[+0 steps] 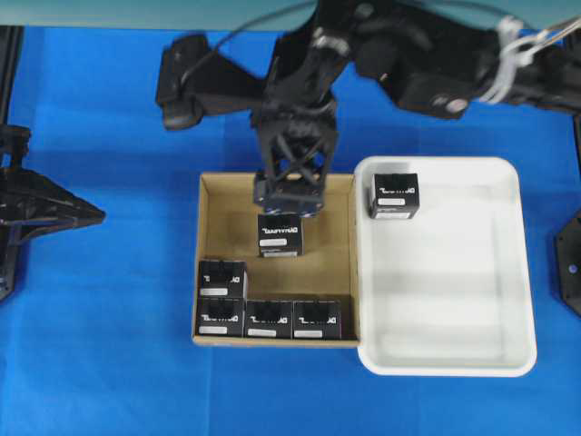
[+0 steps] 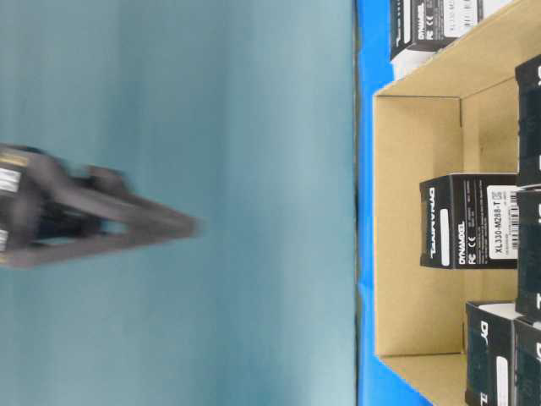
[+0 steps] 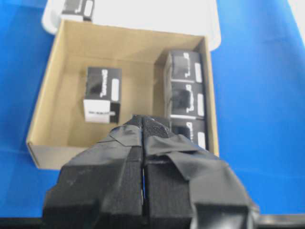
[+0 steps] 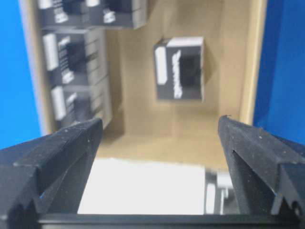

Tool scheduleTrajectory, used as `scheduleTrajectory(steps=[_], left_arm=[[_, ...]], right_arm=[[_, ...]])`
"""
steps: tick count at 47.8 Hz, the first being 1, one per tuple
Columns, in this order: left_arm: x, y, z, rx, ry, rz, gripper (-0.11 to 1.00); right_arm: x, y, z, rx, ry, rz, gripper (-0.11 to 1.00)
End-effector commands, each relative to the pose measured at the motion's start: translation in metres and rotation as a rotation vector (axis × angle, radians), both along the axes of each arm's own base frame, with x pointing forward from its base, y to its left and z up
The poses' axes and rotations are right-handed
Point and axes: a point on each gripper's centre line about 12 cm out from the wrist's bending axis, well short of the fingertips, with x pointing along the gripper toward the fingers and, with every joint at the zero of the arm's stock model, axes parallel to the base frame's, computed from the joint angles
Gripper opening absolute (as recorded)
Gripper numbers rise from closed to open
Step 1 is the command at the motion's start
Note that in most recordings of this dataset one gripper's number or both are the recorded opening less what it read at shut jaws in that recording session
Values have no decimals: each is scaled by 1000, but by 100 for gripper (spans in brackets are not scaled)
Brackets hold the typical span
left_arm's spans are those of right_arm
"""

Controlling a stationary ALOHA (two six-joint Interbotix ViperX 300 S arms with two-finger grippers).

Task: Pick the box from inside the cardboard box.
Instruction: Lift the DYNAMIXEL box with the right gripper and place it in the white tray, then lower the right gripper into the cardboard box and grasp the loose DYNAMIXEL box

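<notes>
The lone black box is in the middle of the brown cardboard box. Next, my right gripper closes on its near and far sides (image 1: 280, 235) (image 4: 180, 69).
The brown cardboard box (image 1: 227, 218) sits mid-table with several small black boxes inside. One box (image 1: 280, 234) stands alone near the carton's middle, also seen in the right wrist view (image 4: 180, 69) and the left wrist view (image 3: 101, 94). The others line the near-left corner (image 1: 221, 278). My right gripper (image 1: 289, 202) hangs over the carton's far edge, just behind the lone box, open and empty (image 4: 159, 138). My left gripper (image 3: 143, 121) is shut on nothing, parked away at the left (image 1: 91, 216).
A white tray (image 1: 445, 272) touches the carton's right side and holds one black box (image 1: 393, 195) in its far-left corner. Blue cloth (image 1: 100, 363) covers the table. The right arm (image 1: 427, 64) reaches in from the upper right.
</notes>
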Motion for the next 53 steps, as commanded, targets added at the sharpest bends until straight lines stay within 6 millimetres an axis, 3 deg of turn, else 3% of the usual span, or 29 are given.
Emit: scheduleTrajectory(steps=[1, 9, 14, 29, 37, 53], left_arm=[[1, 0, 9, 0, -29, 2, -6], [0, 0, 10, 0, -34, 2, -6], [0, 0, 11, 0, -35, 2, -6], [0, 0, 11, -3, -38, 1, -6], [0, 0, 10, -3, -35, 0, -6], [0, -1, 12, -3, -40, -2, -6]], right_arm=[[-7, 3, 29, -8, -34, 8, 99], [-13, 0, 75, -21, -127, -20, 99], [-15, -2, 91, -29, -172, -27, 99], [-16, -5, 86, -28, -155, -32, 99], [-12, -6, 57, -19, -85, -24, 99], [2, 2, -64, -43, 22, 48, 99]])
